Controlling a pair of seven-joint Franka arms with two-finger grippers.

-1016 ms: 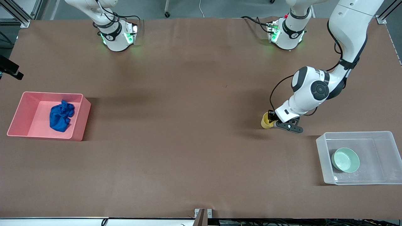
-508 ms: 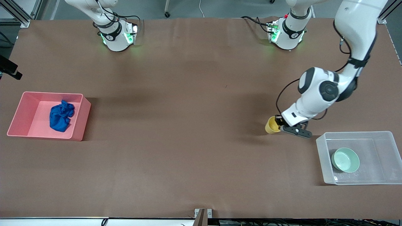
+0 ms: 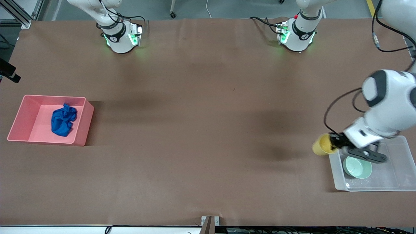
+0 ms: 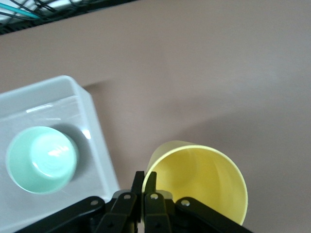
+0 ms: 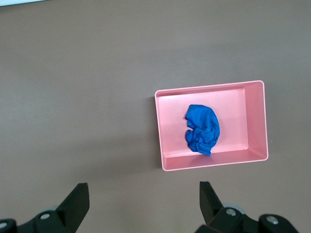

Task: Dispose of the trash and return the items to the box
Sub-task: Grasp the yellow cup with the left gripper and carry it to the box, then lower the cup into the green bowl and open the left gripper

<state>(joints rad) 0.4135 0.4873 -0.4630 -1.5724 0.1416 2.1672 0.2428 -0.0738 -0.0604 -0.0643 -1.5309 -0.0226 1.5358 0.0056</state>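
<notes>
Next, my left gripper lets go of the yellow cup so that it ends up inside the mint-green bowl (image 3: 359, 163) (image 4: 44, 158) in the clear box.
My left gripper (image 3: 335, 142) is shut on the rim of the yellow cup (image 3: 322, 145) and holds it in the air over the table just beside the clear box's (image 3: 403, 143) corner. In the left wrist view the fingers (image 4: 144, 182) pinch the cup's wall (image 4: 204, 179), with the box (image 4: 99, 145) and the mint-green bowl (image 4: 43, 159) below. The bowl (image 3: 357, 167) sits in the box. The blue wad of trash (image 3: 63, 119) lies in the pink bin (image 3: 83, 125). My right gripper (image 5: 143, 196) is open and empty, high above the table beside the bin; its tip shows at the front view's left edge.
The pink bin stands at the right arm's end of the table and also shows in the right wrist view (image 5: 163, 141) with the blue wad (image 5: 201, 128) inside. The two arm bases (image 3: 120, 35) stand along the table's top edge.
My left gripper has carried the yellow cup up and toward the clear box, from over open table to beside the box's corner. The right arm has not moved.
</notes>
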